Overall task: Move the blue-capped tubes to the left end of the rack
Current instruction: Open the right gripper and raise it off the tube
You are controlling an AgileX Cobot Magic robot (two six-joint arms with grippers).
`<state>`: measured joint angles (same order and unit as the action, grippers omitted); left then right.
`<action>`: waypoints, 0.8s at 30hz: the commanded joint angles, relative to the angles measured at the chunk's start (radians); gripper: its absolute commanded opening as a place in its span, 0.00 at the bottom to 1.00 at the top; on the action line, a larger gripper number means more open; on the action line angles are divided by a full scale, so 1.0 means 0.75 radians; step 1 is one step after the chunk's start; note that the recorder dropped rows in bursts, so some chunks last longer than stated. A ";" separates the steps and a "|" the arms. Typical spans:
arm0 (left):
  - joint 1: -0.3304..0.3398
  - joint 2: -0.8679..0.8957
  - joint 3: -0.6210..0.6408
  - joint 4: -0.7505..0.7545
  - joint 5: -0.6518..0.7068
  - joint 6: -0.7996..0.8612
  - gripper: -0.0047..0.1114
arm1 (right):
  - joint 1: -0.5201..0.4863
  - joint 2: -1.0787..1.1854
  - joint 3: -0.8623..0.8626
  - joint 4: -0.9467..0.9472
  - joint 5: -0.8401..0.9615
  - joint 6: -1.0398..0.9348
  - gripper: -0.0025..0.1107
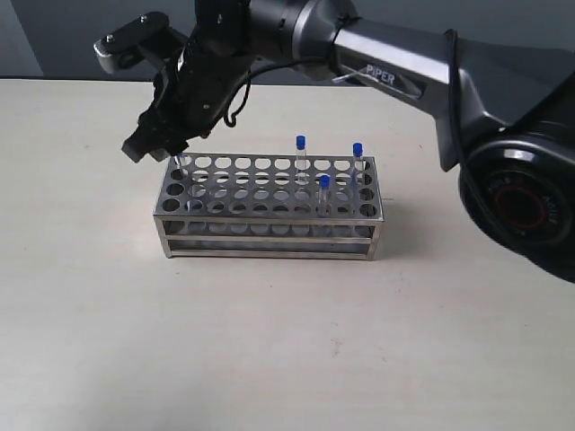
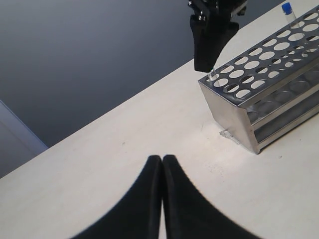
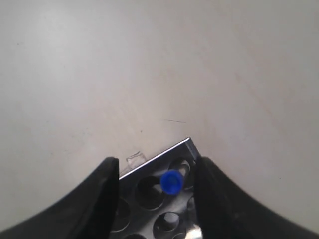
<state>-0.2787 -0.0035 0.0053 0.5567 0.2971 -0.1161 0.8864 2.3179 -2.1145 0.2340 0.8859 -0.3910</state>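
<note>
The robot's right gripper should next go to the blue cap of the tube (image 1: 324, 181) standing closest to the front edge of the steel rack and grab it there.
The steel rack (image 1: 269, 235) stands mid-table. Three blue-capped tubes (image 1: 301, 144) (image 1: 357, 151) (image 1: 324, 184) stand upright in holes near its right end. My right arm reaches across to the rack's left end, where my right gripper (image 1: 166, 142) hovers over the far corner hole. In the right wrist view the gripper (image 3: 157, 162) is open, and a fourth blue-capped tube (image 3: 171, 182) stands in the corner hole of the rack (image 3: 164, 158), between the fingers and touching neither. My left gripper (image 2: 162, 159) is shut on nothing, raised over the table, left of the rack (image 2: 234, 117).
The beige table ends at a dark wall behind the rack. A small clear scrap (image 2: 227, 133) lies on the table by the rack's left corner. My right arm's dark links span the space above the rack.
</note>
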 commanded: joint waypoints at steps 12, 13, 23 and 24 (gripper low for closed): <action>-0.005 0.005 -0.007 0.000 -0.007 -0.006 0.05 | -0.003 -0.232 -0.006 -0.067 0.305 0.103 0.38; -0.005 0.005 -0.007 0.000 -0.007 -0.006 0.05 | -0.003 -0.242 -0.006 -0.067 0.340 0.103 0.37; -0.005 0.005 -0.007 0.000 -0.007 -0.006 0.05 | -0.003 -0.380 0.015 -0.093 0.447 0.164 0.36; -0.005 0.005 -0.007 0.000 -0.007 -0.006 0.05 | -0.003 -0.409 0.033 -0.108 0.447 0.178 0.36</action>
<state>-0.2787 -0.0035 0.0053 0.5567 0.2971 -0.1161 0.8864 2.0705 -2.1125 0.1816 1.2152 -0.2867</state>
